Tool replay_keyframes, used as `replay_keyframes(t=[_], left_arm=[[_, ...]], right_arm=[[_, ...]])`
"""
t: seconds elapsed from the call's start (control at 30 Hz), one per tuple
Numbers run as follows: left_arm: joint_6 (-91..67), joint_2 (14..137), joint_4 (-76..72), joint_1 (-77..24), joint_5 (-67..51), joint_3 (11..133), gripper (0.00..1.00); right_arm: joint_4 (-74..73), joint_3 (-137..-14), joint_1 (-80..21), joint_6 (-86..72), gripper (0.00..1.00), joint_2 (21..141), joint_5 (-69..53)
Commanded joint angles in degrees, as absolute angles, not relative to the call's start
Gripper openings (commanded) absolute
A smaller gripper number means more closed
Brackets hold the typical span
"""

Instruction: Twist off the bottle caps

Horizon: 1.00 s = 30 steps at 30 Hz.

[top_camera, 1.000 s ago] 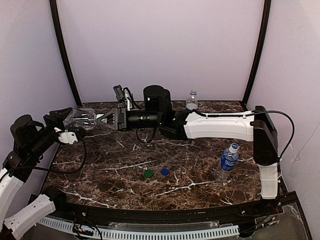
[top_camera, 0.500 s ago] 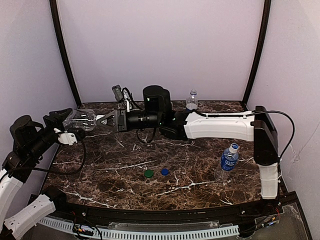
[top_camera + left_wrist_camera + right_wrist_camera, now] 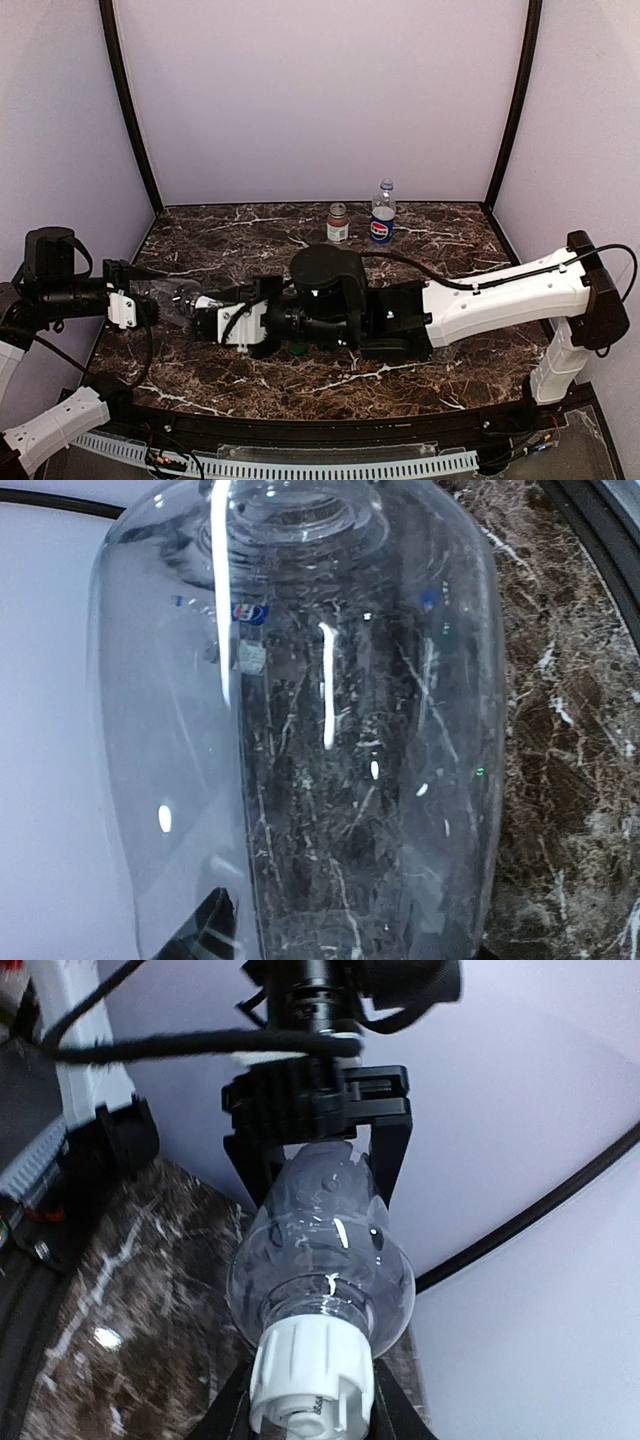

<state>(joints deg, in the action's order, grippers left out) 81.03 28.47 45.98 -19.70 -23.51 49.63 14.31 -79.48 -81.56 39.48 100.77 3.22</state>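
Note:
My right gripper will set the white cap down on the table [image 3: 367, 336] in front of the Pepsi bottle, in line with the green cap.
The plain clear bottle [image 3: 168, 301] lies level above the table's near left, held between both grippers. My left gripper [image 3: 138, 302] is shut on its body, which fills the left wrist view [image 3: 330, 740]. My right gripper [image 3: 212, 306] is shut on its white cap [image 3: 312, 1375], with a black finger on each side of the cap. In the right wrist view the bottle [image 3: 322, 1250] runs from the cap to the left gripper [image 3: 315, 1110]. The brown-filled bottle [image 3: 338, 222] stands capless at the back. The Pepsi bottle [image 3: 381, 214] stands next to it.
My right arm [image 3: 470, 305] stretches low across the table from right to left. It hides the blue-label bottle and the dark blue cap. A bit of the green cap [image 3: 297, 349] peeks out under it. The side wall is close on the left.
Both grippers and the clear bottle have moved from the back left down toward the near left. The right arm has swung forward and now covers the loose caps and the blue-label bottle.

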Motion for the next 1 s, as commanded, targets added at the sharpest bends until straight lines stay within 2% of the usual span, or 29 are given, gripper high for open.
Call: replay_keyframes(t=[0.0,0.1,0.27,0.33,0.53,0.63,0.7,0.77,0.83,0.87,0.97], left_arm=[[80.0,30.3,57.1,-18.9,-24.6,49.8,0.42],[79.9,30.8,59.0,-18.9,-25.1,50.3,0.42],[79.5,31.5,61.1,-18.9,-26.0,50.8,0.42],[79.2,31.4,61.2,-18.9,-26.3,50.7,0.42],[77.3,30.3,59.2,-18.9,-23.6,50.1,0.42],[70.5,29.1,54.1,-18.9,-20.7,48.5,0.42],[64.1,28.4,47.7,-18.9,-17.9,47.1,0.42],[57.7,27.8,41.0,-18.9,-14.7,45.7,0.43],[52.3,27.3,35.3,-18.7,-11.4,44.2,0.44],[50.6,27.0,32.0,-18.6,-9.6,43.7,0.44],[43.1,26.3,28.0,-17.5,-7.8,42.1,0.45]], right_arm=[[19.1,-74.3,-86.9,77.9,0.00,101.5,21.1],[33.1,-70.2,-87.9,97.2,0.00,103.9,28.4],[56.5,-66.0,-87.6,122.0,0.00,107.4,26.9],[59.0,-65.9,-87.4,124.9,0.00,108.0,25.1],[58.1,-64.8,-86.4,120.5,0.00,105.5,28.3],[54.7,-64.7,-85.7,110.1,0.00,102.6,34.1],[43.3,-67.0,-84.7,96.4,0.00,100.1,39.5],[20.3,-72.7,-82.8,73.3,0.00,98.1,40.7],[-6.1,-80.5,-79.6,43.8,0.00,98.0,34.9],[-15.7,-83.5,-77.4,33.8,0.00,98.4,30.5],[-32.6,-88.1,-71.7,15.1,0.00,101.2,23.4]])
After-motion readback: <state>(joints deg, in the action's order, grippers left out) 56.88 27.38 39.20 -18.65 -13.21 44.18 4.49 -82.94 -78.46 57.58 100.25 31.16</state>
